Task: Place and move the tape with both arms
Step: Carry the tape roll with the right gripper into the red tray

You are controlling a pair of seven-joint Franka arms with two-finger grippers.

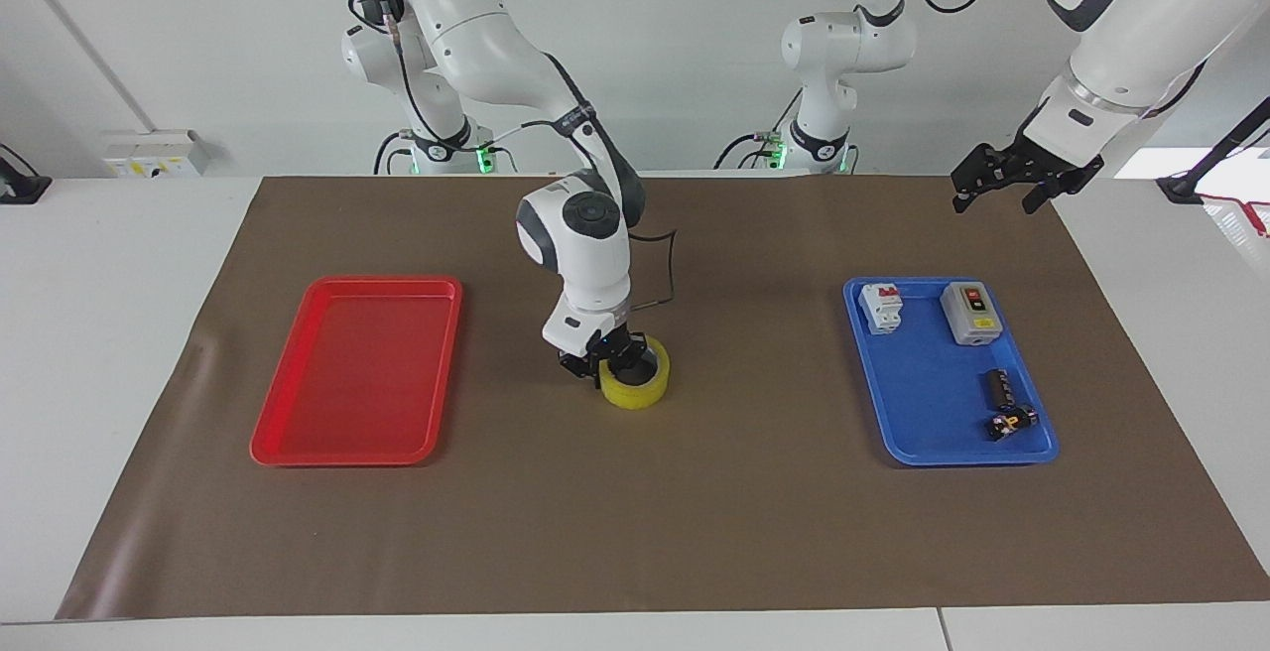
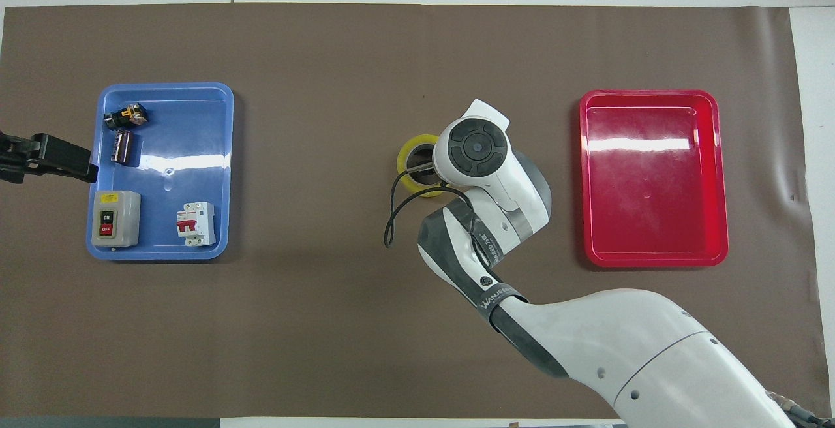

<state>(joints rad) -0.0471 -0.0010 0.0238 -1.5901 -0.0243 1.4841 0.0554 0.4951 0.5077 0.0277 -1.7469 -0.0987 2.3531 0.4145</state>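
Note:
Next, my right gripper lets go of the yellow tape near the middle of the red tray (image 2: 650, 186). The tape still lies flat on the brown mat.
The yellow tape (image 1: 635, 391) lies flat on the brown mat at the table's middle; its rim also shows in the overhead view (image 2: 407, 154). My right gripper (image 1: 603, 365) is down on the roll, one finger in the core and one outside the wall on the red tray's side, shut on that wall. In the overhead view the right wrist covers the fingers and part of the roll. My left gripper (image 1: 995, 196) hangs open and empty in the air over the mat's edge beside the blue tray, and waits; it also shows in the overhead view (image 2: 65, 160).
A blue tray (image 1: 923, 433) at the left arm's end holds a grey switch box (image 1: 969, 314), a white breaker (image 1: 881, 308), a black cylinder (image 1: 996, 385) and a small black-yellow part (image 1: 1010, 422). A red tray (image 1: 347, 373) lies at the right arm's end.

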